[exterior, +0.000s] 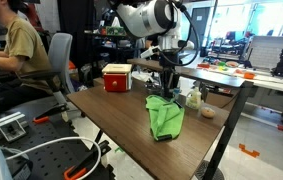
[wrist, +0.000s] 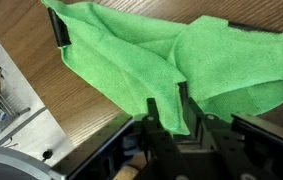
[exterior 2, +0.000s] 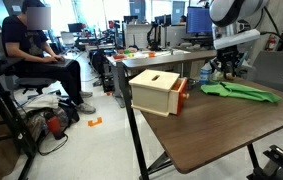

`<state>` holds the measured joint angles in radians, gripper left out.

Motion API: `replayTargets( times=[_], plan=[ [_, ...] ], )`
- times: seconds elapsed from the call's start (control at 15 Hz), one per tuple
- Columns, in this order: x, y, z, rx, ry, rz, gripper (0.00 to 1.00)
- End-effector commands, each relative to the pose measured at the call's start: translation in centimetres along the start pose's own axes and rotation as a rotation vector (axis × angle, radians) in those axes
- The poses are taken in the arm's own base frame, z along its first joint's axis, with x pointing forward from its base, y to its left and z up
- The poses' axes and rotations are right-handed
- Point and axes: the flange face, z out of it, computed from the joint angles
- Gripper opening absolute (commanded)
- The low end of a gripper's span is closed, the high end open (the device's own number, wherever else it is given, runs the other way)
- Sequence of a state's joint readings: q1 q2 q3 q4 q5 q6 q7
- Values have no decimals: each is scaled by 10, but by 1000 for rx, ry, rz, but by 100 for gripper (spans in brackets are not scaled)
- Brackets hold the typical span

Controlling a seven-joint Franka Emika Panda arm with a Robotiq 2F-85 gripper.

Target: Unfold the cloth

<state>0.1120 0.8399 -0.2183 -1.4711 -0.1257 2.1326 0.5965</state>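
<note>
The green cloth's folded corner by the black strip is just ahead of the gripper's fingers, so the robot should open them, take that corner point(wrist: 178, 77) and pull the cloth's flap across.
A green cloth point(wrist: 181, 50) lies partly folded on the brown wooden table point(exterior: 111, 110). In an exterior view the cloth point(exterior: 165, 118) lies low on the table below my gripper point(exterior: 166, 92). In the other it point(exterior 2: 243, 92) spreads low on the table point(exterior 2: 211, 130) under the gripper point(exterior 2: 225, 74). In the wrist view my gripper point(wrist: 167, 112) has its fingers partly open above a fold at the cloth's near edge. The far part of the cloth rests on the table.
A wooden box with a red side point(exterior: 116, 77) point(exterior 2: 153, 90) stands on the table beside the cloth. A small bottle point(exterior: 193, 97) and a round object point(exterior: 208, 112) sit behind the cloth. A person point(exterior 2: 36, 50) sits near the table's end.
</note>
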Motion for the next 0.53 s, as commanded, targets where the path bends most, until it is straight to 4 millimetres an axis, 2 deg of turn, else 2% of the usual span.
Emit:
replayTargets(
  times=[0.0, 0.2, 0.27, 0.4, 0.47],
  plan=[
    [-9, 7, -6, -14, 30, 12, 3],
    [-9, 7, 0, -18, 15, 20, 11],
    [-8, 7, 2, -16, 10, 24, 36],
    [-7, 7, 4, -10, 8, 30, 38],
    [-6, 7, 4, -7, 8, 33, 46]
  ],
)
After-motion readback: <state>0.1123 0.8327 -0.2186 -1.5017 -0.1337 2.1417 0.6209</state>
